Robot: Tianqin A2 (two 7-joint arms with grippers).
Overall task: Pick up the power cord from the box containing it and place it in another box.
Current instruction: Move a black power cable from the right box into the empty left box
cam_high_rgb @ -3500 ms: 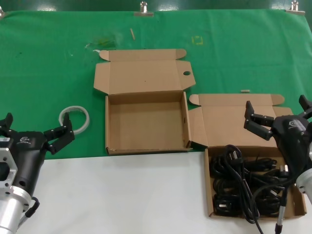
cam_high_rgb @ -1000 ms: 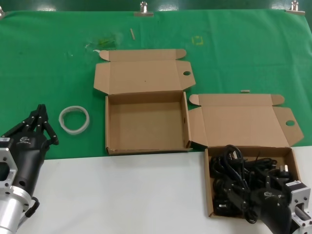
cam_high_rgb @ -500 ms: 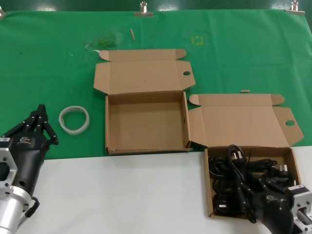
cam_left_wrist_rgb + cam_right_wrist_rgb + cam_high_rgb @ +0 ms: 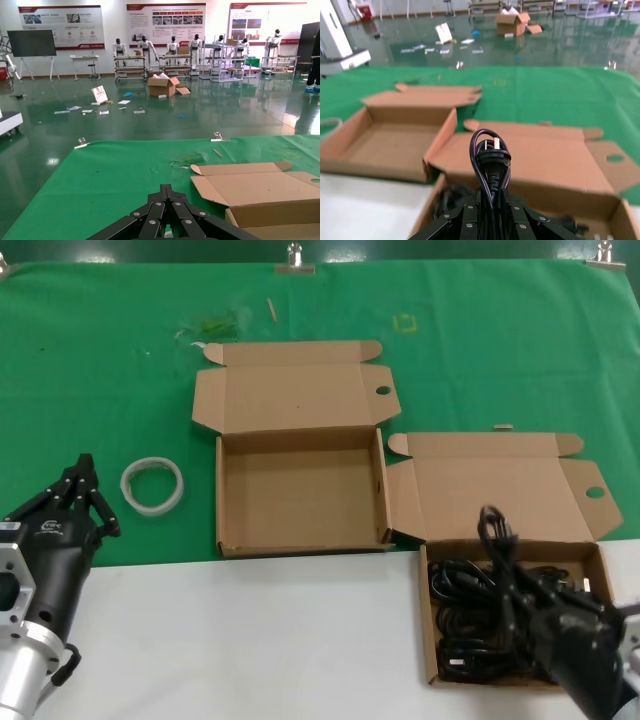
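My right gripper needs to let go of the black power cord above the empty box (image 4: 287, 497) (image 4: 383, 142), so that it drops onto the bottom, a little toward the tape ring.
My right gripper (image 4: 524, 594) is shut on a black power cord (image 4: 493, 526) and holds its looped plug end up above the box containing it (image 4: 500, 485), at the front right. Several more black cords (image 4: 462, 628) lie tangled in that box. In the right wrist view the fingers (image 4: 470, 216) clamp the cord, and its plug (image 4: 491, 156) stands straight up. The other box (image 4: 300, 495) lies open and empty at the centre, left of the cord box; it also shows in the right wrist view (image 4: 395, 142). My left gripper (image 4: 85, 490) is shut and idle at the front left.
A white tape ring (image 4: 152, 484) lies on the green cloth (image 4: 100, 370) left of the empty box. A white table strip (image 4: 250, 640) runs along the front. Metal clips (image 4: 294, 256) hold the cloth at the far edge. Both lids lie folded back.
My right gripper went down from above the lid into the cord box, shut on a cord, and now lifts it; the plug loop has risen. My left gripper shut early on and has stayed still.
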